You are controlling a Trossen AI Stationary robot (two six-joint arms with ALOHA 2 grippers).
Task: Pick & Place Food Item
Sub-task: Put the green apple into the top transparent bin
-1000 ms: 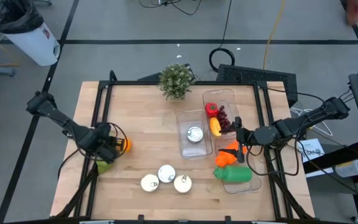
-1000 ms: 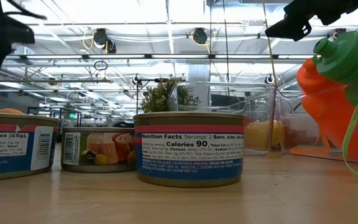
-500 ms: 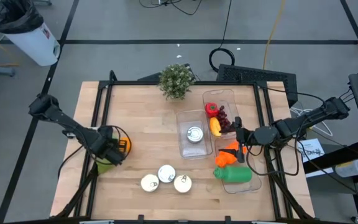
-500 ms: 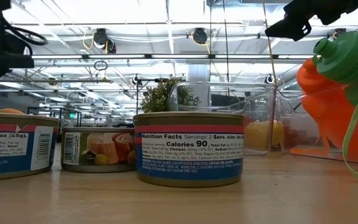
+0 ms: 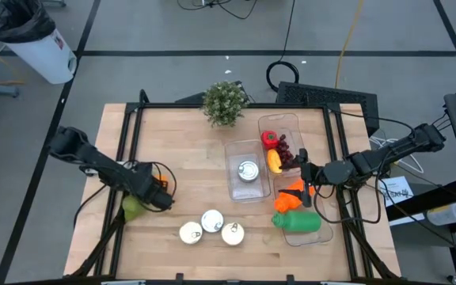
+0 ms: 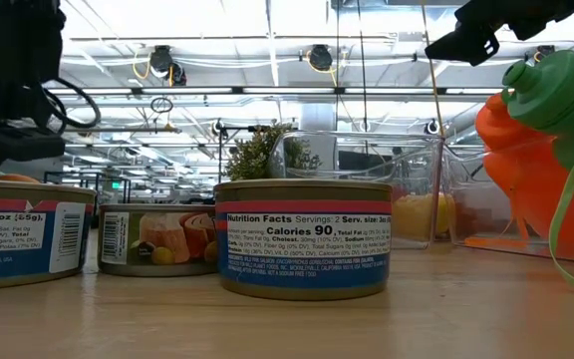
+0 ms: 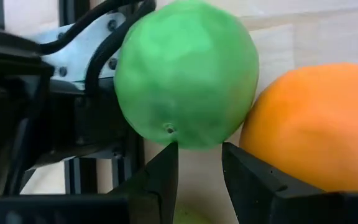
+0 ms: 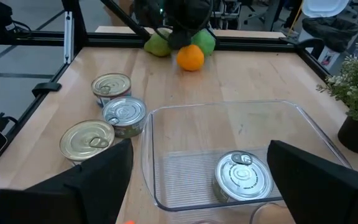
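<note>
The orange crowds the green fruit, and my left gripper's gap is too narrow. Next, I open it wide and take the green fruit across its middle [image 7: 188, 71].
In the left wrist view a green round fruit [image 7: 185, 71] and an orange [image 7: 316, 127] lie side by side on the wood. My left gripper [image 7: 199, 152] is open by a narrow gap, its fingertips just short of the two fruits. A sliver of green shows low between the fingers. In the high view this gripper [image 5: 155, 198] stands over the fruits near the table's left edge, with one green fruit [image 5: 133, 207] showing beside it. My right gripper [image 8: 207, 186] is wide open above the clear tray [image 8: 166, 155], which holds a can [image 8: 242, 176].
Three cans [image 5: 212, 227] stand near the table's near edge. A narrow clear tray [image 5: 291, 123] holds a red pepper, a yellow piece and dark berries. Orange and green bottles [image 5: 297, 212] lie in the tray nearer to me. A potted plant [image 5: 226, 103] stands at the far edge.
My left arm has swung toward the table's right and near edges, and its gripper now covers the orange, which showed beside it in the high view before. The fruits have kept their places. My right arm has kept still.
</note>
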